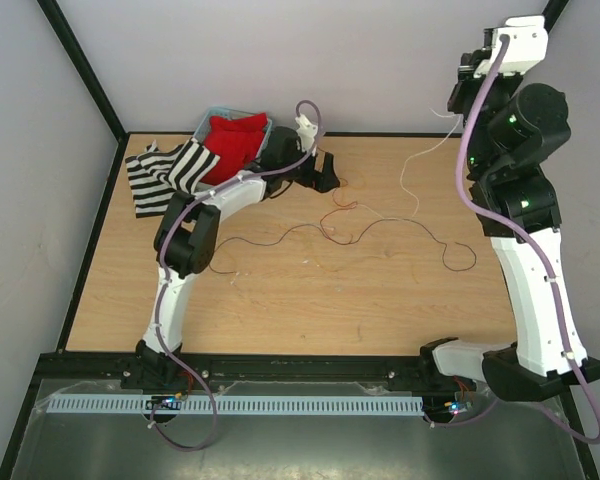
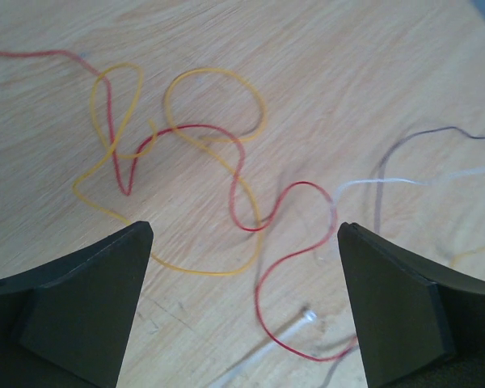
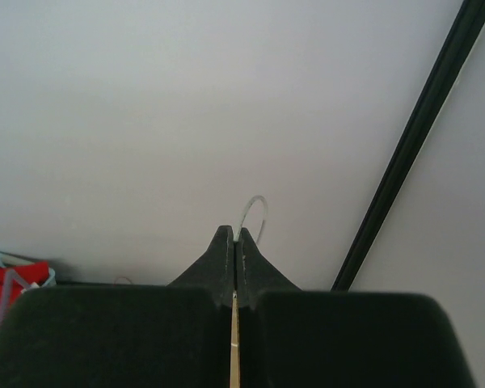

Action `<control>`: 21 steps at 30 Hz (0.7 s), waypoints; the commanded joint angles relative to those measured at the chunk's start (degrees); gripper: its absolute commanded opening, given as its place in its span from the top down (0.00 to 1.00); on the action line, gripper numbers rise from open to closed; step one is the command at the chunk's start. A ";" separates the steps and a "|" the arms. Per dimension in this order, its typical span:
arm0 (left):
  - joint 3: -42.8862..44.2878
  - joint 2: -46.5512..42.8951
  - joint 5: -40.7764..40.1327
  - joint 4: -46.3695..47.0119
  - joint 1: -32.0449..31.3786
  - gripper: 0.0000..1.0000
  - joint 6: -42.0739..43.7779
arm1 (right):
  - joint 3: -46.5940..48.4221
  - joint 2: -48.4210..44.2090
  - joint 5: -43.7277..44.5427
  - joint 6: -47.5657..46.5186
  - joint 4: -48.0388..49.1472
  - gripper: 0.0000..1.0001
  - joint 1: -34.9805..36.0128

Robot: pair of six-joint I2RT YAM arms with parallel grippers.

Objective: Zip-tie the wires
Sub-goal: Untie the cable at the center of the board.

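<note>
My left gripper will grab the pale wire's loose end point(image 1: 366, 207) point(image 2: 338, 194) next to the red loop, while my right gripper holds that wire up high.
The wires point(image 1: 365, 225) sprawl in thin loops across the middle of the wooden table. Seen from the left wrist, red point(image 2: 241, 202), orange point(image 2: 214, 77), dark and pale strands curl on the wood. My left gripper point(image 1: 327, 176) hangs low over the bunch's far end, open point(image 2: 246, 234), with a red loop and the tip of a whitish plastic strip point(image 2: 295, 326) lying between its fingers. My right gripper point(image 1: 461, 95) is raised high at the far right, shut point(image 3: 235, 234) on a pale thin strand point(image 1: 410, 170) that droops to the table; a small pale loop point(image 3: 255, 212) pokes out past its tips.
A blue bin with red cloth point(image 1: 236, 135) and a black-and-white striped cloth point(image 1: 165, 172) sit at the back left, just behind the left arm. Grey walls and black frame posts point(image 1: 80, 60) close in the table point(image 1: 280, 310).
</note>
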 commanded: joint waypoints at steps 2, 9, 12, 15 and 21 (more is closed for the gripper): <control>-1.09 -7.43 10.62 1.27 -0.69 0.01 2.67 | -0.86 -0.42 0.51 -0.04 1.36 1.00 -0.29; -1.33 -6.76 15.98 1.20 -4.51 0.01 14.72 | -0.75 -1.17 0.42 -0.04 1.35 1.00 -0.24; -0.76 -4.40 15.92 1.28 -5.11 0.03 18.48 | -0.86 -1.72 0.05 -0.03 1.36 1.00 -0.25; -0.38 -2.22 15.88 1.24 -5.96 0.05 24.27 | -1.07 -2.25 -0.43 -0.04 1.38 1.00 -0.20; 3.03 2.19 11.59 0.91 -7.88 0.05 27.36 | -1.88 -3.17 -1.65 0.67 1.36 1.00 -0.24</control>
